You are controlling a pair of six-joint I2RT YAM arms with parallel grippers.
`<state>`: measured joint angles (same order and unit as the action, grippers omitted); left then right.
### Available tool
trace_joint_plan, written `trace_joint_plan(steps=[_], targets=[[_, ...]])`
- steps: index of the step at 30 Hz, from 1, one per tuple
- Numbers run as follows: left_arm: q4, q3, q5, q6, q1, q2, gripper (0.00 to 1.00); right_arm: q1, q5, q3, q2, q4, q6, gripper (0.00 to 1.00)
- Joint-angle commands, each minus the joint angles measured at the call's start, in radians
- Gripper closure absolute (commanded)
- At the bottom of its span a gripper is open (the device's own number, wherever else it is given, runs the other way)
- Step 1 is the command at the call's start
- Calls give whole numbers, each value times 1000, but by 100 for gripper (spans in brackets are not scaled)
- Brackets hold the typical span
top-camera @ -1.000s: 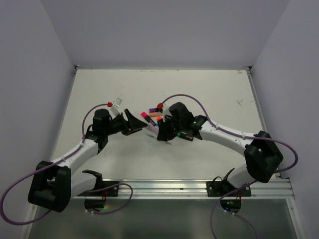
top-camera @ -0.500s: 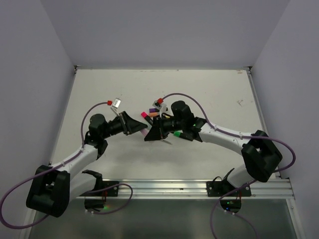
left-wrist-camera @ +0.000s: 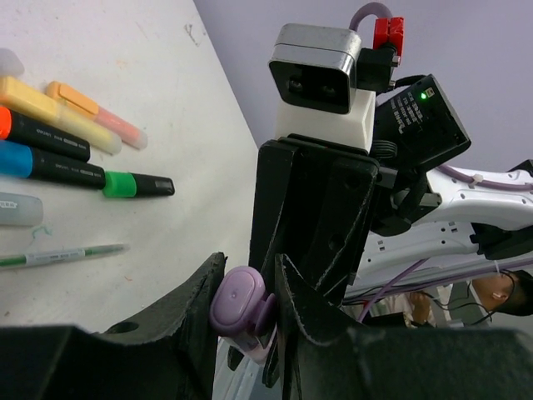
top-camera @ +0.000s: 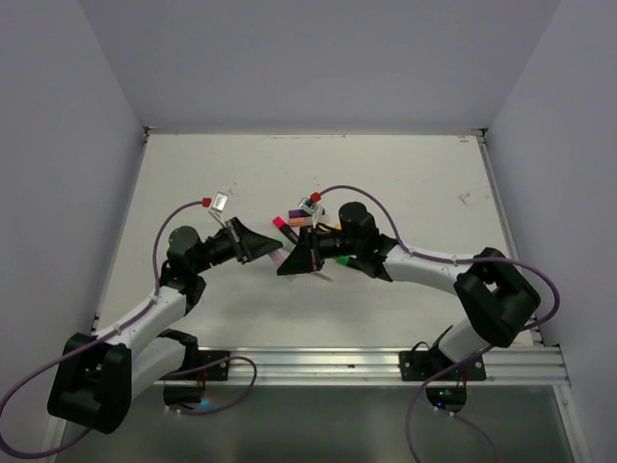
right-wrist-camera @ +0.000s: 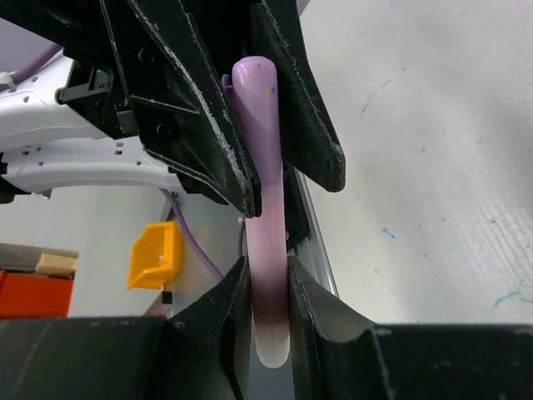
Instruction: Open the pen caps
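Note:
Next, my right gripper releases the purple highlighter on the bare white table [top-camera: 383,188] behind the cluster, toward the back edge.
A purple highlighter is held between both grippers above the table. My left gripper [left-wrist-camera: 248,275] is shut on its purple cap [left-wrist-camera: 241,302]. My right gripper [right-wrist-camera: 268,275] is shut on the pastel purple barrel [right-wrist-camera: 268,242], whose cap end [right-wrist-camera: 252,87] sits between the left fingers. In the top view the left gripper [top-camera: 268,247] and the right gripper [top-camera: 292,258] meet tip to tip at the table's middle. Other capped highlighters lie on the table: orange cap [left-wrist-camera: 4,122], blue cap [left-wrist-camera: 15,158], green cap [left-wrist-camera: 120,184].
A cluster of highlighters [top-camera: 297,223] lies just behind the grippers, and a green cap [top-camera: 344,258] shows by the right wrist. A yellow highlighter [left-wrist-camera: 50,112], an orange one [left-wrist-camera: 96,115], a thin pale stick [left-wrist-camera: 58,257] and a pale cap [left-wrist-camera: 17,208] lie on the white table [top-camera: 405,183].
The right gripper has moved left and turned to meet the left gripper tip to tip. The left arm has drawn its elbow back to the left.

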<state>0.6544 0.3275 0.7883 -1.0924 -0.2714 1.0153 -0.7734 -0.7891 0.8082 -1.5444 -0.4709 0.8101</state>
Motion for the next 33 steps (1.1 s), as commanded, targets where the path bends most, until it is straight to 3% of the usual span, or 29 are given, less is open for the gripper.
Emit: trace_joint_plan(steps=[1, 6, 8, 10, 13, 15, 19, 23, 27, 29, 31, 33], targets=[[96, -7, 22, -12, -5, -24, 100, 16, 2, -12, -26, -93, 83, 100], [-26, 48, -64, 32, 3, -56, 100, 16, 10, -18, -49, -97, 97, 100], [-262, 94, -235, 83, 11, -101, 100, 14, 69, -6, -42, 48, 4, 100], [-370, 163, -344, 120, 15, -135, 100, 6, 109, 2, -22, 144, -61, 100], [-403, 231, -477, 176, 15, -172, 100, 6, 108, -20, -11, 183, -97, 100], [-385, 263, -448, 203, 40, -132, 100, 6, 97, -37, 0, 189, -100, 100], [-180, 188, -360, 125, 98, -113, 100, 6, 74, -95, 26, 137, -75, 100], [-124, 150, -344, 91, 138, -135, 100, 6, 71, -148, 59, 106, -60, 100], [26, 90, -297, 14, 182, -132, 100, 5, 53, -213, 58, -24, 23, 100], [-60, 140, -265, 88, 184, -69, 100, 8, 114, -199, 72, 66, -15, 100], [-320, 280, -294, 255, 181, 13, 100, 35, 161, -146, 105, 203, -76, 100], [-482, 416, -334, 353, 179, 75, 100, 66, 244, -95, 124, 289, -103, 100]])
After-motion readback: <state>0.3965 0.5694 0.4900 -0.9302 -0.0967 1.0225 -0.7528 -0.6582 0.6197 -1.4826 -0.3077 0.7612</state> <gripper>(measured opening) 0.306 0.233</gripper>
